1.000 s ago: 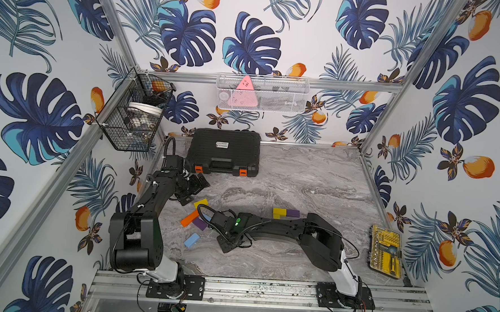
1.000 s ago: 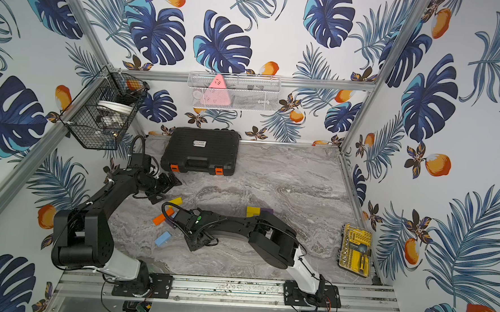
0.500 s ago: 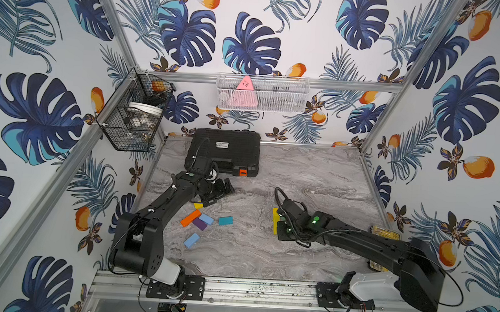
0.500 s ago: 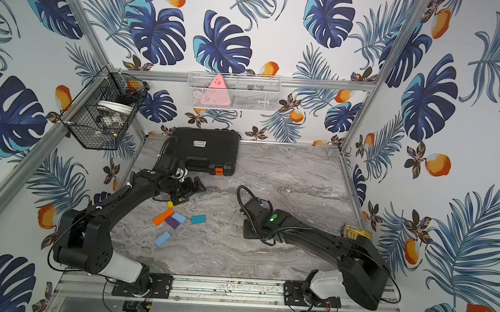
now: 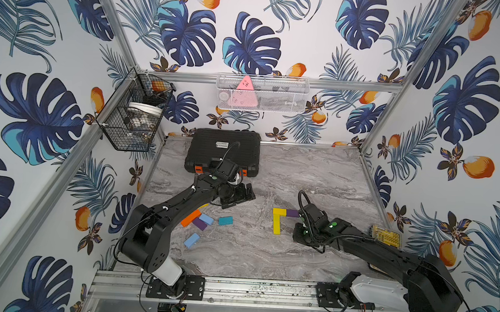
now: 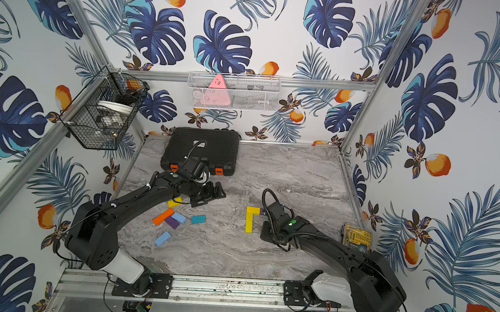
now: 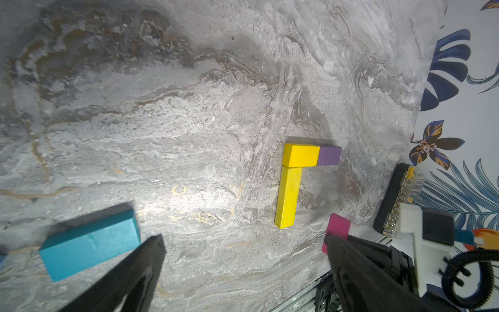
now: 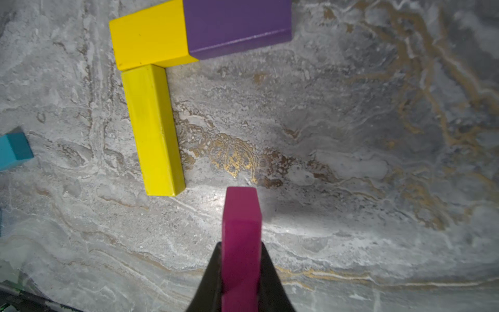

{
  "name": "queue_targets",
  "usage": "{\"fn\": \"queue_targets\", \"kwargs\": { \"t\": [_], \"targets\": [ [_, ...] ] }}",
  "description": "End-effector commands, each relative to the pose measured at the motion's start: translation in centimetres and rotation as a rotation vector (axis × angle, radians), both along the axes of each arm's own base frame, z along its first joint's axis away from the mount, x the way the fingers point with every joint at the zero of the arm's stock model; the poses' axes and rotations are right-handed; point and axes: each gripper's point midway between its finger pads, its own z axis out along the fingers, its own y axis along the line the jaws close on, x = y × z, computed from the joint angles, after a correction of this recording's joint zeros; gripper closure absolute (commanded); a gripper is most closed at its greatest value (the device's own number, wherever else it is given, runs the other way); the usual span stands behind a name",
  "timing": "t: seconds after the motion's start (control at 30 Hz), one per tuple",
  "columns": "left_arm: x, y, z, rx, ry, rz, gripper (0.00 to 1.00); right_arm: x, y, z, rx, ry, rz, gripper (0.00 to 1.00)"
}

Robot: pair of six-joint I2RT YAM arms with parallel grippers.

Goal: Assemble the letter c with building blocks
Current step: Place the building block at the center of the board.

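My right gripper should set down the magenta block, which it pinches by its narrow sides, parallel to the long yellow block, and then grip both ends point(image 8: 241, 197).
A short yellow block point(image 5: 279, 212), a purple block point(image 5: 292, 213) and a long yellow block point(image 5: 277, 225) lie joined in a corner shape right of centre. My right gripper point(image 8: 241, 245) is shut on a magenta block point(image 8: 241, 216), held just off the long yellow block's point(image 8: 152, 129) near end. In a top view the right gripper point(image 5: 300, 234) hides that block. Loose building blocks lie at left: orange point(image 5: 190, 217), purple point(image 5: 200, 224), light blue point(image 5: 206, 219), teal point(image 5: 225, 220) and another light blue point(image 5: 191, 240). My left gripper point(image 7: 243, 243) hangs open and empty beside the teal block point(image 7: 89, 244).
A black case point(image 5: 222, 151) stands at the back of the marble table, just behind the left gripper point(image 5: 242, 196). A yellow bit box point(image 5: 385, 235) lies at the right edge. A wire basket point(image 5: 133, 109) and a white mesh basket point(image 5: 261, 92) hang on the walls.
My right arm has swung from the loose pile at the left over to the yellow and purple blocks. My left gripper has moved from the left wall toward the table's middle, still open.
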Motion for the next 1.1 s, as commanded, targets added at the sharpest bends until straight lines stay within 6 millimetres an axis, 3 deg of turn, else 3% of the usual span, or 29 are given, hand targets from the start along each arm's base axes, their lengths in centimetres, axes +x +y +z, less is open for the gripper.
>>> {"fn": "queue_targets", "kwargs": {
  "t": [0.0, 0.17, 0.47, 0.87, 1.07],
  "targets": [
    [0.5, -0.6, 0.2, 0.006, -0.023, 0.01, 0.01, 0.2, 1.0, -0.1, 0.076, 0.001, -0.013, 0.94],
    [0.4, -1.6, -0.1, 0.005, -0.023, -0.002, 0.01, -0.3, 0.3, -1.4, 0.058, 0.033, -0.021, 0.85],
    [0.1, -3.0, -0.4, -0.003, -0.025, -0.026, 0.01, -1.6, -2.7, -2.1, -0.074, 0.074, -0.067, 0.45],
    [-0.1, -3.5, -1.2, -0.003, -0.016, -0.043, 0.01, -2.6, -5.5, -1.9, -0.182, 0.092, -0.143, 0.4],
    [-0.4, -3.4, -1.7, -0.002, -0.01, -0.046, 0.01, -2.1, -4.5, -1.3, -0.12, 0.057, -0.134, 0.4]
  ]
}}
